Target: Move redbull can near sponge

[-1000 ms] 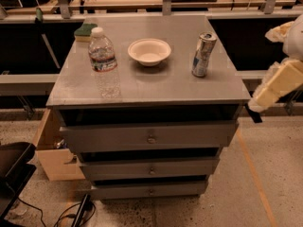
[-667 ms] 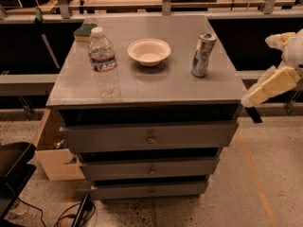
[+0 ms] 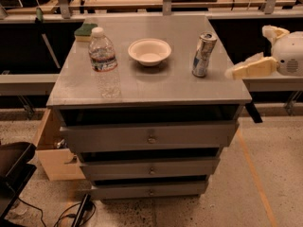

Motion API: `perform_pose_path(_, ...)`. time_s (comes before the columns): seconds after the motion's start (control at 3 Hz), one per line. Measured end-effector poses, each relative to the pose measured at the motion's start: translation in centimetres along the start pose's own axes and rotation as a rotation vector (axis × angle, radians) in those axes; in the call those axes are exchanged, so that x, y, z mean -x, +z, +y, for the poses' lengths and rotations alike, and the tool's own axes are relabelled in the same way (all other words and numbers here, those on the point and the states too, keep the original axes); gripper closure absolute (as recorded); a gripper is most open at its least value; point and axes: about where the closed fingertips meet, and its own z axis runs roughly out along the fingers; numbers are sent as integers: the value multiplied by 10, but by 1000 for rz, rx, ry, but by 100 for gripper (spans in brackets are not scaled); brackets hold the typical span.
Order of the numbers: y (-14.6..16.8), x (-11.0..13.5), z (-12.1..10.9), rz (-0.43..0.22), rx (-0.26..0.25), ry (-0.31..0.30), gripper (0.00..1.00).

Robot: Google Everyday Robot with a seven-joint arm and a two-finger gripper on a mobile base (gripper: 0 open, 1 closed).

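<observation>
My gripper is to close around the middle of the redbull can (image 3: 202, 55), between its shiny top and its bottom.
The redbull can (image 3: 204, 55), silver and blue with a shiny top, stands upright on the right side of the grey cabinet top (image 3: 165, 86). The sponge (image 3: 85, 30), dark green over yellow, lies at the far left corner of the top. My gripper (image 3: 253, 66), cream-coloured, hangs just off the cabinet's right edge. It is to the right of the can, at about the can's height, and apart from it. It holds nothing.
A clear water bottle (image 3: 104, 63) with a white cap stands at the left front. A white bowl (image 3: 149, 51) sits in the middle, between can and sponge. Drawers (image 3: 150, 137) are below. A wooden box (image 3: 49, 150) sits on the floor at left.
My gripper has moved left and back, from beside the cabinet's right front corner toward the can. The can, bowl, bottle and sponge have not moved.
</observation>
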Motion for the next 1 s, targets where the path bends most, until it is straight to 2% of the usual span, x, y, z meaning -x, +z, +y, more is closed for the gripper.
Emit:
perform_pose_path(0.33, 8, 2, -4, -32, -9, 9, 0)
perform_pose_path(0.67, 8, 2, -4, -32, -8, 9, 0)
perform_pose_path(1.0, 44, -3, -10, -89, 33, 59, 0)
